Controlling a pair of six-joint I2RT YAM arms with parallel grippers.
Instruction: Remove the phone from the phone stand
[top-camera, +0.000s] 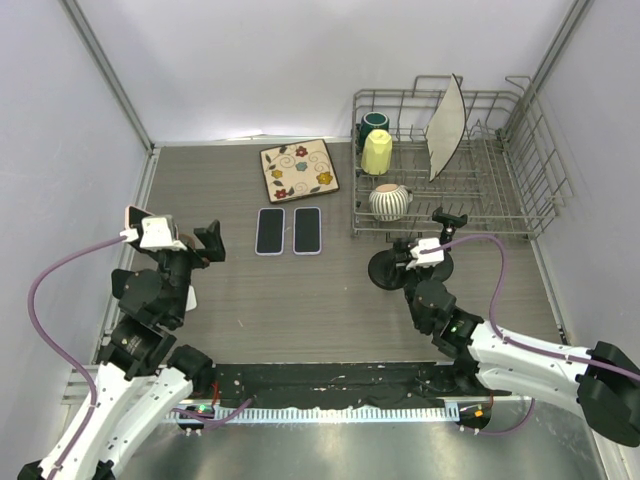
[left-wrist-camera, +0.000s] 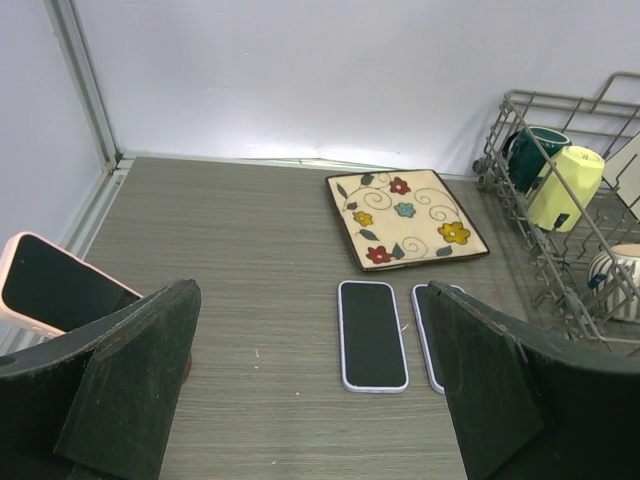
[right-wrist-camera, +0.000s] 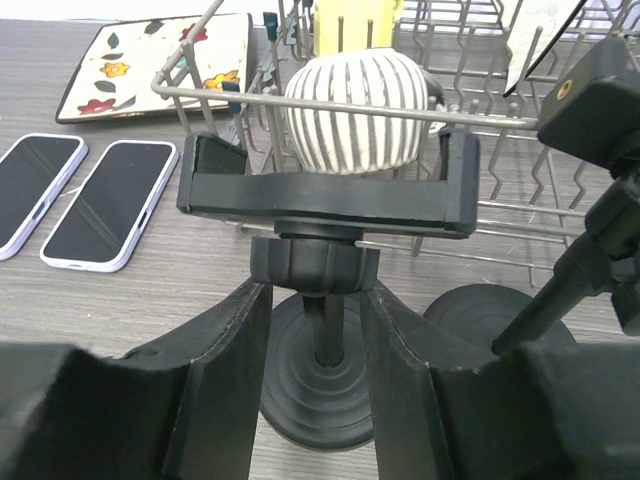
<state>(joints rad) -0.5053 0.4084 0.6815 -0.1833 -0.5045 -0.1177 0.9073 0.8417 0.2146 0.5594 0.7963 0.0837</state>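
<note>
The robot's left gripper should next move to the pink-cased phone's raised end (top-camera: 132, 213) (left-wrist-camera: 20, 268), away from the base of the phone's stand, and close there.
A pink-cased phone (left-wrist-camera: 48, 288) stands tilted at the far left, and its support is hidden behind my left finger. Its edge shows in the top view (top-camera: 130, 213). My left gripper (left-wrist-camera: 312, 295) is open and empty above the table, to the right of that phone, and also shows in the top view (top-camera: 207, 248). A black phone stand (right-wrist-camera: 325, 190) with an empty clamp stands in front of the dish rack. My right gripper (right-wrist-camera: 315, 290) is open, with its fingers on either side of the stand's thin stem under the knob. It also shows in the top view (top-camera: 398, 262).
Two lilac-cased phones (top-camera: 271, 231) (top-camera: 307, 230) lie flat mid-table. A floral square plate (top-camera: 299, 170) lies behind them. A wire dish rack (top-camera: 520, 190) holds cups, a striped bowl (right-wrist-camera: 355, 110) and a white plate. A second black stand (right-wrist-camera: 590, 210) is to the right.
</note>
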